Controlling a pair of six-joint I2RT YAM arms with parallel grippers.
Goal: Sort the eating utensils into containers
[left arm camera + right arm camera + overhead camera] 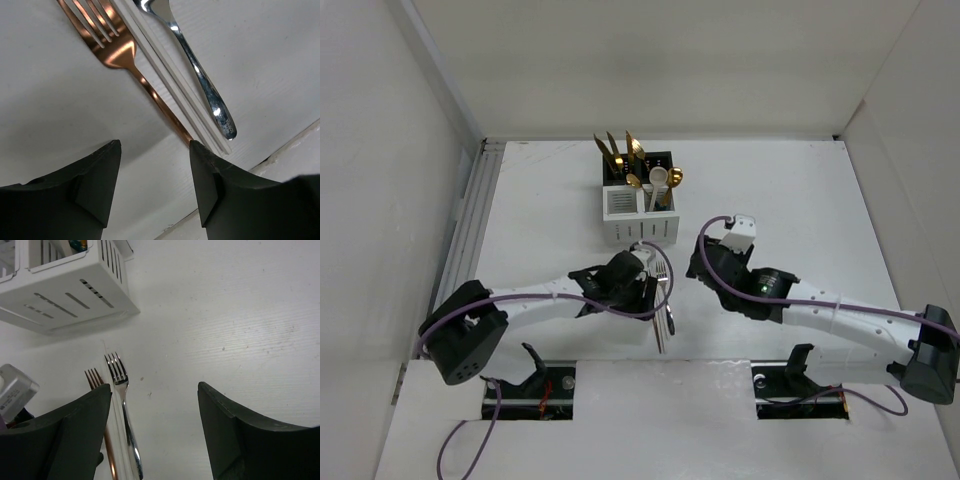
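My left gripper should turn along the copper fork, which slants with its handle end under one of its fingers, and then grip the middle of its handle (159,102).
A copper fork (120,52) and a silver fork (200,85) lie side by side on the table, with white sticks (170,85) between them. My left gripper (155,150) is open and empty just above the copper fork's handle end, which sits at the tip of the right finger. My right gripper (155,395) is open and empty, to the right of the silver fork (120,385) and copper fork (95,377). The white container (638,215) and the black container (658,160) behind it hold gold forks, gold spoons and a cream spoon (659,180).
The white container (70,290) stands just beyond the forks' tines. In the top view the forks (661,320) lie near the table's front edge, between my left gripper (648,290) and right gripper (705,262). White walls enclose the table.
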